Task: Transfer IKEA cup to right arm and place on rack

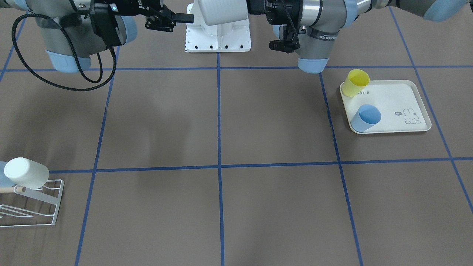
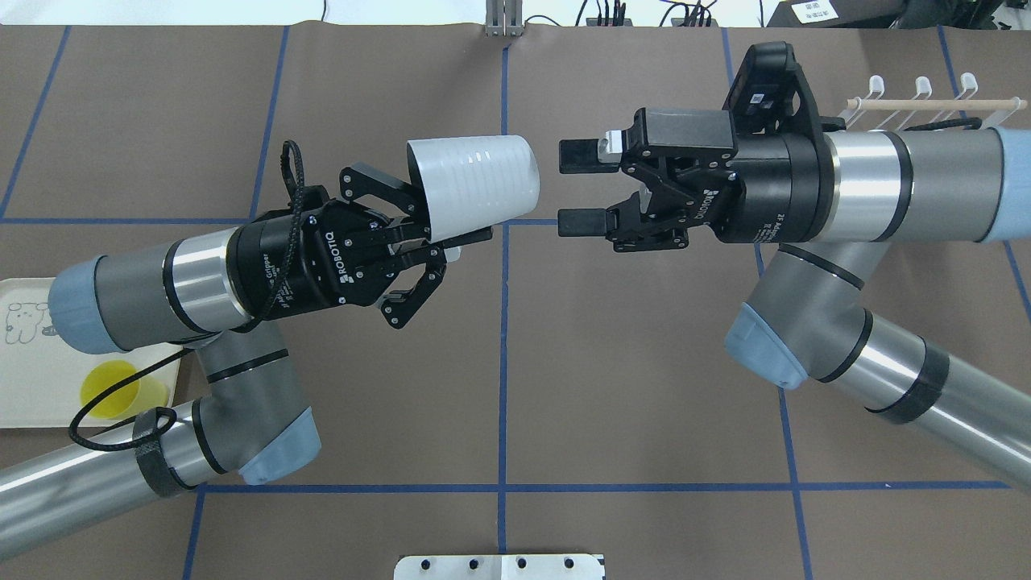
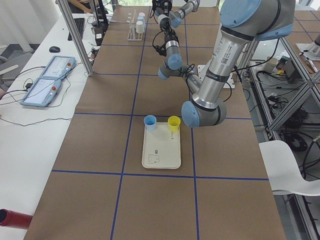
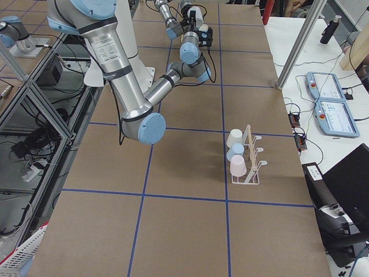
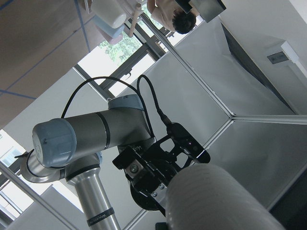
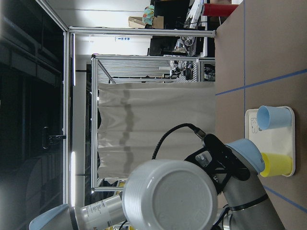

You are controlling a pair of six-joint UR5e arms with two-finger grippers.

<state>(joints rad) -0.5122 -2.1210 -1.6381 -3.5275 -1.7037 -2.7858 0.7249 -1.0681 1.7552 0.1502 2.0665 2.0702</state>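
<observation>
I should close my right gripper around the base end [image 1: 207, 12] [image 6: 182, 199] of the white IKEA cup, because my left gripper has the cup by its rim.
The white IKEA cup [image 2: 479, 187] hangs on its side above the table's middle, base pointing right. My left gripper [image 2: 451, 235] is shut on the cup's wall at the rim. My right gripper [image 2: 581, 188] stands open just right of the cup's base, a small gap apart, with nothing between its fingers. In the right wrist view the cup's round base [image 6: 172, 196] fills the lower middle. The white wire rack [image 1: 35, 207] stands at the table's corner on my right side, with a white cup [image 1: 26, 173] on a prong.
A cream rabbit-print tray [image 1: 402, 99] on my left side holds a yellow cup [image 1: 356, 83] and a blue cup [image 1: 366, 117]. The rack [image 4: 248, 164] carries three cups in the right side view. Blue tape lines grid the brown table.
</observation>
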